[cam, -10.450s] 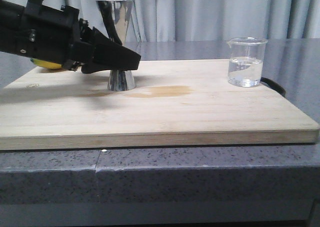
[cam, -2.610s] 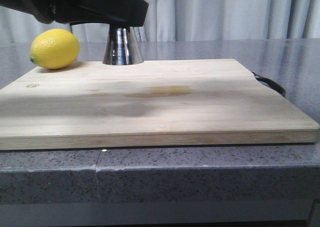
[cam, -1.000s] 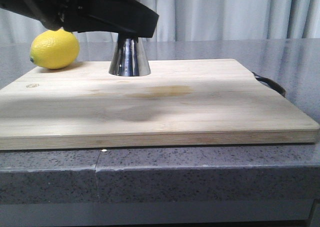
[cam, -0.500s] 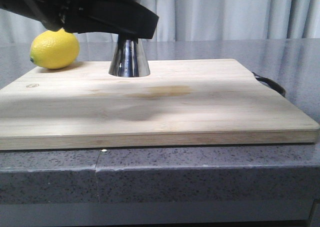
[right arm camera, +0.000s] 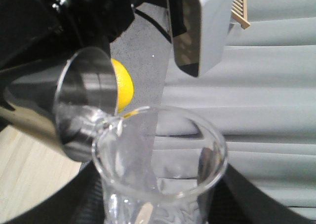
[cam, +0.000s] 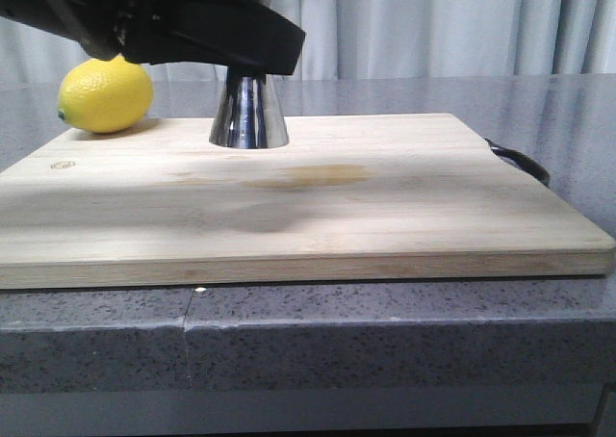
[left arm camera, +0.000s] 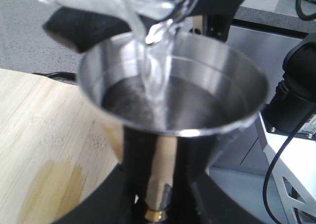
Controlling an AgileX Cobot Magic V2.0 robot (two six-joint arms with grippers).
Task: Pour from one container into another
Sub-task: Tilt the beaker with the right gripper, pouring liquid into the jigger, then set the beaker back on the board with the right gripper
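My right gripper has the glass beaker. Next, I put it down near the wooden board's back edge, behind the wet stain (cam: 374, 141).
My left gripper (cam: 246, 54) is shut on the waist of the steel jigger (cam: 248, 115), whose lower cone shows under the black fingers over the back of the wooden board (cam: 318, 216). In the left wrist view the jigger's upper cup (left arm camera: 173, 93) holds clear liquid, and its steel waist (left arm camera: 157, 215) sits between the left gripper (left arm camera: 158, 204) fingers. The tilted glass beaker (left arm camera: 148, 2) sends a thin stream into the cup. In the right wrist view my right gripper (right arm camera: 158, 211) is shut on the beaker (right arm camera: 158, 155), its lip over the jigger's rim (right arm camera: 86, 103). Beaker and right gripper are out of the front view.
A yellow lemon (cam: 104, 93) lies at the board's back left corner, close beside the left arm; the lemon (right arm camera: 123, 91) also shows behind the jigger. The board has a faint wet stain (cam: 313, 175) and a black handle (cam: 520, 160) at its right end. Grey curtains hang behind.
The beaker has left the board's right side and the jigger has been taken up and to the front. Over the last second the jigger and left gripper have stayed still.
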